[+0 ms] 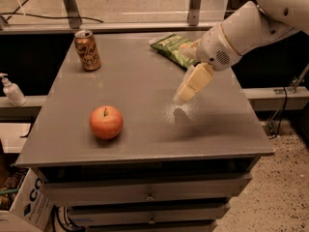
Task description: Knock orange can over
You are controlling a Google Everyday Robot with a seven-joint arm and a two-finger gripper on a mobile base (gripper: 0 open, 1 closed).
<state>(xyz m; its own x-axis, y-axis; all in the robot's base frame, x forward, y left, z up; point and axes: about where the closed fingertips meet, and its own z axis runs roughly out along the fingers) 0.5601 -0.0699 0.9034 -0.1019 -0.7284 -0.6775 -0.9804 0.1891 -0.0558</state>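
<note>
Next, I close on the orange can's middle [89, 52], between its silver top and bottom.
The orange can [87, 50] stands upright near the far left corner of the grey table [145, 124]. It is orange-gold with dark markings and a silver top. My gripper [185, 93] hangs from the white arm entering from the upper right. It hovers just above the table's middle right, well to the right of the can and apart from it.
A red-orange apple [105, 122] sits at the front left of the table. A green crinkly snack bag [174, 48] lies at the back right, partly behind my arm. A white pump bottle [11, 90] stands on a ledge left of the table. Drawers run below the tabletop.
</note>
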